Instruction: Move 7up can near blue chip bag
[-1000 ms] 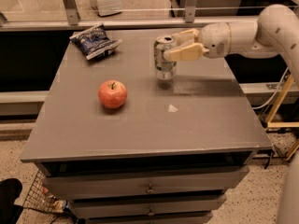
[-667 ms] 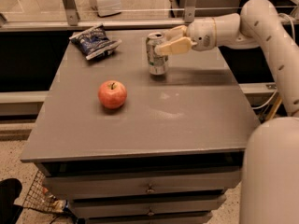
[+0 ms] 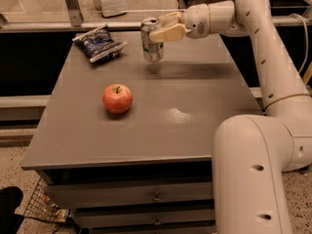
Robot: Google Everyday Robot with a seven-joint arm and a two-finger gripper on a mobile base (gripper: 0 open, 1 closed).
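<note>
The 7up can, held a little above the table now, will go down from my gripper on the grey table [image 3: 147, 61] beside the blue chip bag, beyond the red apple.
The 7up can [image 3: 152, 40], silver with green markings, is held upright a little above the grey table [image 3: 146, 126], near its far edge. My gripper [image 3: 163, 27] is shut on the can from the right, its fingers around the can's upper part. The blue chip bag [image 3: 100, 43] lies at the far left corner of the table, a short way left of the can and apart from it.
A red apple [image 3: 117, 98] sits left of the table's middle. My white arm reaches in from the right, and its large lower link [image 3: 253, 174] fills the lower right. Drawers run under the table front. A wire basket [image 3: 44, 206] stands on the floor at lower left.
My gripper has carried the can left and toward the table's far edge, closer to the blue chip bag. The apple and the bag have stayed put.
</note>
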